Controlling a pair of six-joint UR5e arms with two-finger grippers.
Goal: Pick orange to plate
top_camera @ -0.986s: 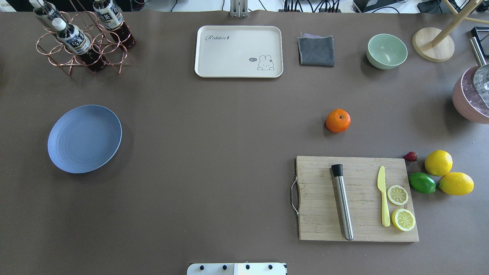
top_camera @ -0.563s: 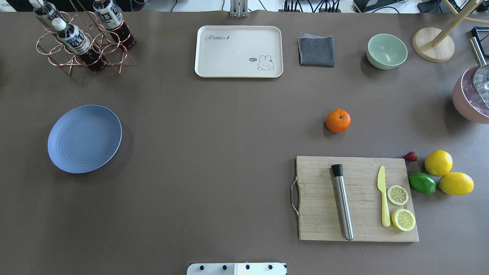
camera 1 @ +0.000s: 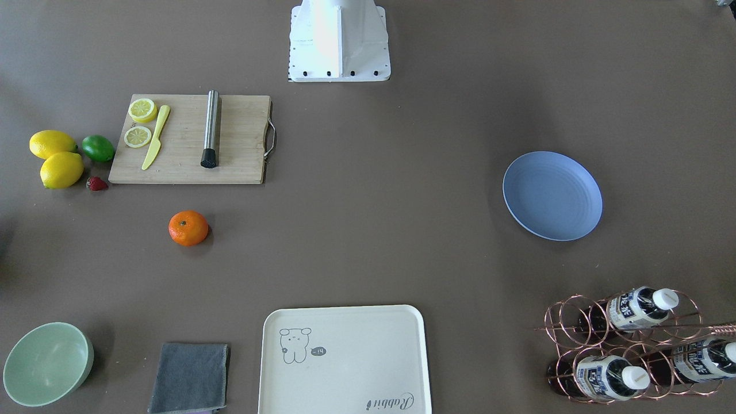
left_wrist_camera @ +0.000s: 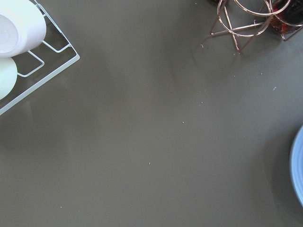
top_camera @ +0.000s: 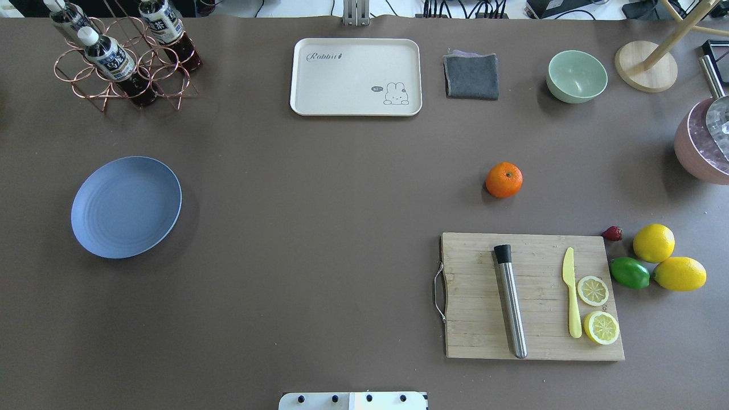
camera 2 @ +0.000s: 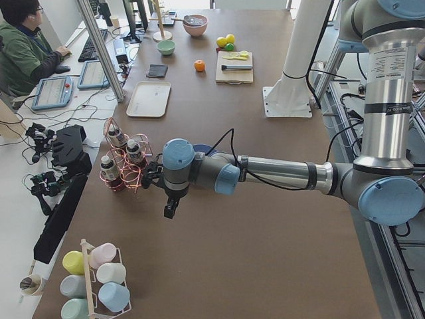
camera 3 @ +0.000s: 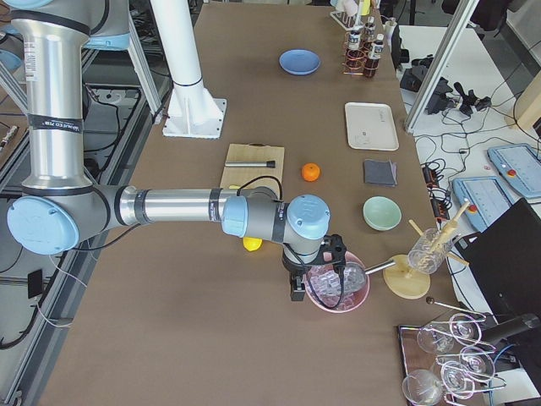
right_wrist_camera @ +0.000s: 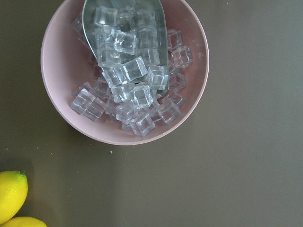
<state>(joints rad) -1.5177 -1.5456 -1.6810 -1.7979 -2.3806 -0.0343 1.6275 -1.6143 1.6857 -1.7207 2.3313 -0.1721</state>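
I should next move my left gripper to the blue-grey plate and close it on the plate's rim [camera 1: 601,203] [left_wrist_camera: 292,166], on the side farthest from the orange.
The orange [top_camera: 504,180] rests on the brown table beyond the cutting board, on my right half; it also shows in the front-facing view [camera 1: 188,228]. The blue-grey plate [top_camera: 126,207] lies bare on my left half, far from the orange, and its rim shows at the left wrist view's right edge [left_wrist_camera: 298,170]. My left gripper [camera 2: 170,211] hangs near the table's left end beside the bottle rack; I cannot tell whether it is open or shut. My right gripper [camera 3: 297,292] hovers by the pink ice bowl; I cannot tell its state either. Neither wrist view shows fingers.
A cutting board [top_camera: 478,336] carries a steel muddler, yellow knife and lemon slices. Two lemons [top_camera: 654,242], a lime [top_camera: 630,273] and a strawberry lie to its right. A pink ice bowl [right_wrist_camera: 54,94], cream tray [top_camera: 356,51], grey cloth, green bowl [top_camera: 576,76] and bottle rack [top_camera: 122,68] line the far side.
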